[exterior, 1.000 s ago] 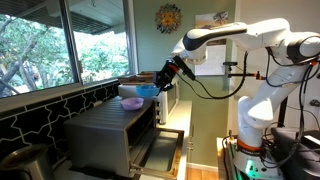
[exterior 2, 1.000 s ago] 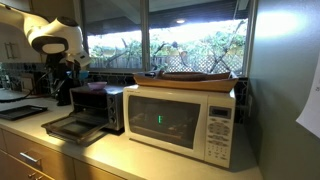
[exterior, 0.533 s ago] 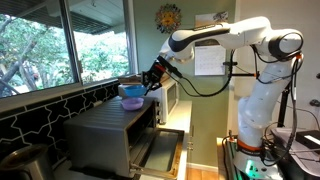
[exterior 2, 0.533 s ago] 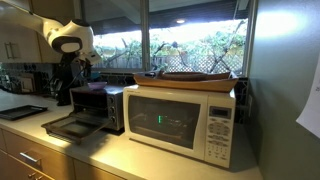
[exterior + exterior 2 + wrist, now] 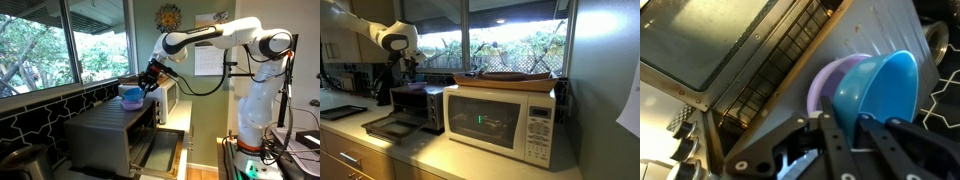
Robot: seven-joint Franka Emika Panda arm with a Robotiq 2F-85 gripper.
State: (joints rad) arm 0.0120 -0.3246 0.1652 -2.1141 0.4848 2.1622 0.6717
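Observation:
The blue bowl is tilted over the purple bowl. My gripper needs to open, grab the blue bowl's rim (image 5: 868,84) again and lift, before lowering it level into the purple bowl.
My gripper (image 5: 845,125) is shut on the rim of a blue bowl (image 5: 880,85), one finger inside and one outside. The blue bowl is tilted just over a purple bowl (image 5: 825,85) that stands on top of a grey toaster oven (image 5: 855,35). In an exterior view the gripper (image 5: 148,82) holds the blue bowl (image 5: 132,92) above the purple bowl (image 5: 131,103) on the toaster oven (image 5: 105,135). In an exterior view the gripper (image 5: 408,62) hangs over the toaster oven (image 5: 420,105); the bowls are hard to make out there.
The toaster oven's door (image 5: 160,152) lies open toward the counter, rack visible (image 5: 780,60). A white microwave (image 5: 505,118) stands beside it with a flat wooden tray (image 5: 510,77) on top. Windows run behind the counter. A black-tiled wall (image 5: 30,115) edges the oven's side.
The arm has carried the blue bowl a short way toward the window, over the toaster oven, and lowered it slightly over the purple bowl. The gripper stays shut on it.

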